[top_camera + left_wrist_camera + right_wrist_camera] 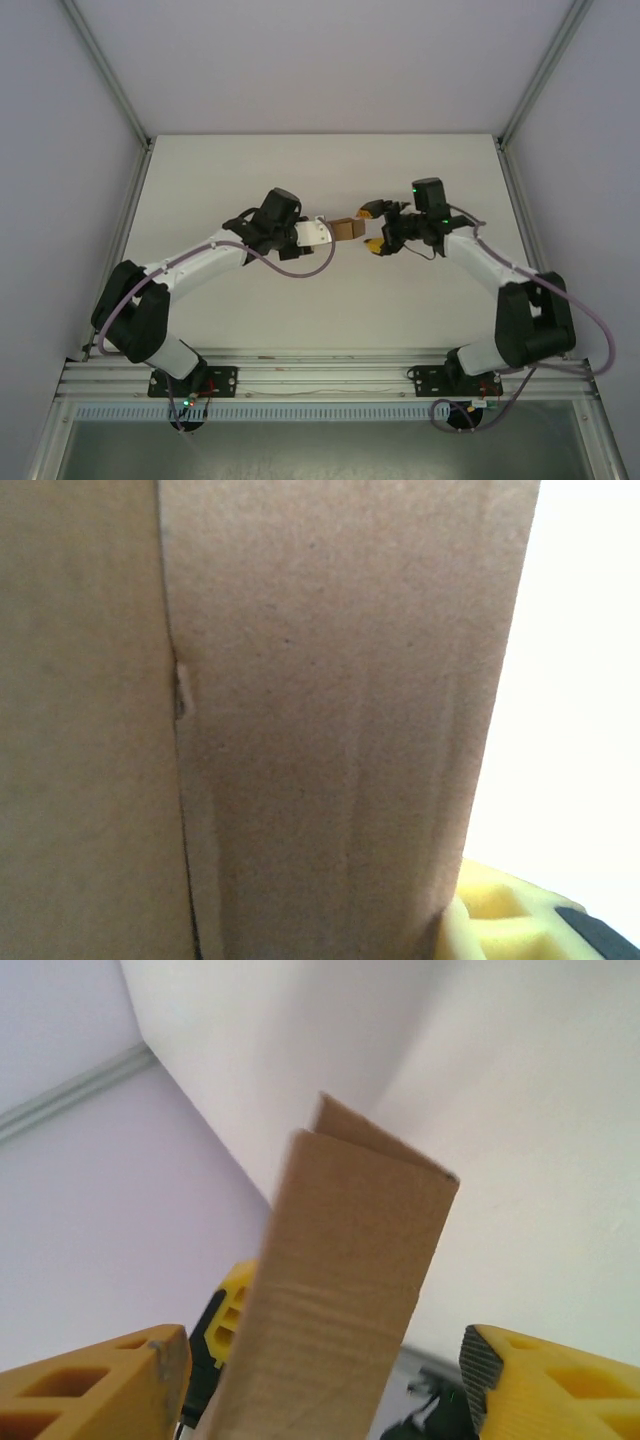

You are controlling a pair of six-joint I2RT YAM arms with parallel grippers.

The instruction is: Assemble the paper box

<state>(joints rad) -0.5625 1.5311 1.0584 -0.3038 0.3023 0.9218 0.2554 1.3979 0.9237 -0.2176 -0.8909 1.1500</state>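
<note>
My left gripper will keep hold of the paper box it holds in the air while my right gripper comes in from the side and pinches the loose flap point(358, 228) at the box's end.
The paper box point(348, 229) is a small brown cardboard box held above the middle of the table. My left gripper point(338, 231) is shut on it from the left. In the left wrist view the cardboard point(330, 730) is very close, with a seam down its left part, and it presses against one yellow finger point(500, 925) at the bottom right. My right gripper point(372, 229) faces the box from the right and is open. In the right wrist view the box point(340, 1280) stands between its two yellow fingers point(110, 1380), with a gap on each side.
The white table point(300, 320) lies under both arms. An aluminium rail point(320, 375) carries the arm bases at the near edge. Slanted frame posts point(105, 70) and pale walls close in the left and right sides.
</note>
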